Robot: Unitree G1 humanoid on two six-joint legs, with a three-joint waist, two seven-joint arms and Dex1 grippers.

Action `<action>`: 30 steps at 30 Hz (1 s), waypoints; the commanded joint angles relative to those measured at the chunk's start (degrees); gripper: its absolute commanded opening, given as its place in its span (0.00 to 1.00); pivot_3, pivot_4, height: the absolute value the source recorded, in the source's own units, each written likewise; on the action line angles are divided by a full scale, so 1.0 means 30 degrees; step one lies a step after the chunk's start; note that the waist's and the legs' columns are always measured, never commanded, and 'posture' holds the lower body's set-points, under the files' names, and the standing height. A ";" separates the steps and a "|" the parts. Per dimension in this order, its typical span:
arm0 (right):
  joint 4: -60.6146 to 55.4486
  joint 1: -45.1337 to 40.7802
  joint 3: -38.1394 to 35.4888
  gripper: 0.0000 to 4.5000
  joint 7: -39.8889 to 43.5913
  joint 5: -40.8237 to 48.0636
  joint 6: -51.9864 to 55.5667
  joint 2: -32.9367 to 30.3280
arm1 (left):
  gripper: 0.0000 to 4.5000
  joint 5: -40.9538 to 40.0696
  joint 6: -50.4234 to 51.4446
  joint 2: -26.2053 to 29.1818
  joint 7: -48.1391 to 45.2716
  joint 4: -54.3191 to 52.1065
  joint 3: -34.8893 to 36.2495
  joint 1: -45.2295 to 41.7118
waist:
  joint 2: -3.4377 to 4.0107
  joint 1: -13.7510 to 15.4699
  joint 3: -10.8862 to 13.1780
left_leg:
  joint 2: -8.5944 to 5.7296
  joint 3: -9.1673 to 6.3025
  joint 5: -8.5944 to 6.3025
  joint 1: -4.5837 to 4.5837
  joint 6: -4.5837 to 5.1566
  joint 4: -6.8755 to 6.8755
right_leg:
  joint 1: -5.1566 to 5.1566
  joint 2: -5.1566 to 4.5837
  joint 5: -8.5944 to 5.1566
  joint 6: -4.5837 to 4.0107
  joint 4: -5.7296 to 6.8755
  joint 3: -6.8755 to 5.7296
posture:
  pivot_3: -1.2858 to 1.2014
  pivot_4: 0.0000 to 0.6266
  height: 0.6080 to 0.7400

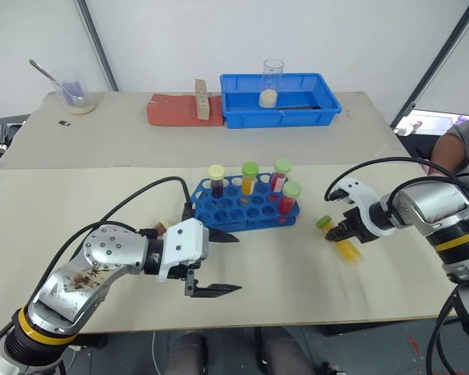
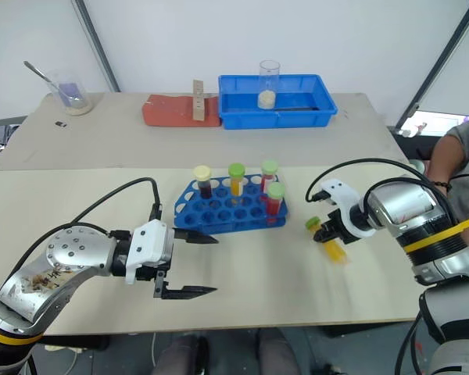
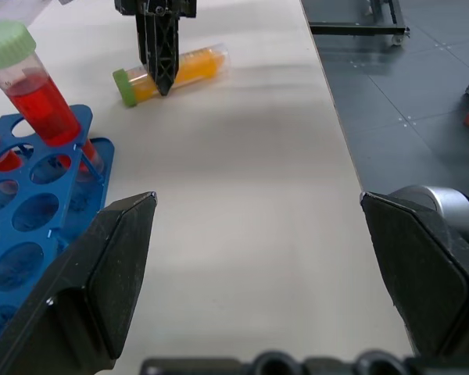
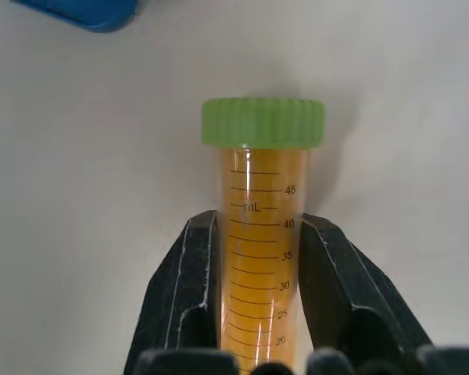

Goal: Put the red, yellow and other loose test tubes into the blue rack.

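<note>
My right gripper is to place the green-capped yellow test tube. It will let go of it in the rack's front hole (image 1: 252,213) nearest the standing yellow tube.
A yellow test tube (image 4: 262,195) with a green cap lies flat on the table to the right of the blue rack (image 1: 246,205). My right gripper (image 1: 341,233) points down at it and is shut on its body, one finger (image 4: 191,281) on each side. Several capped tubes stand upright in the rack, among them a red one (image 1: 289,197) at the right end. In front of the rack's left end my left gripper (image 1: 236,262) is open and holds nothing. The left wrist view shows the lying tube (image 3: 191,66) with the right gripper (image 3: 162,74) on it.
On the far table stand a blue bin (image 1: 280,100) holding a glass beaker (image 1: 271,82), a red tray (image 1: 184,109) with a wooden block, and a beaker with a spoon (image 1: 72,92). A person's arm (image 1: 457,152) shows at the right edge.
</note>
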 commanded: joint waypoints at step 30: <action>-1.2306 1.0796 -0.7743 0.22 -0.6415 -0.0585 -1.7821 1.3599 | 1.00 -0.2544 -0.2021 0.0084 -0.1011 0.2887 0.6976 0.2514 | -0.0014 0.0013 -0.0002 | 0.0030 -0.0006 -0.0003 0.0006 -0.0005 -0.0017 | -0.0021 0.0015 -0.0018 -0.0013 0.0053 -0.0023 | 0.52 0.24 0.91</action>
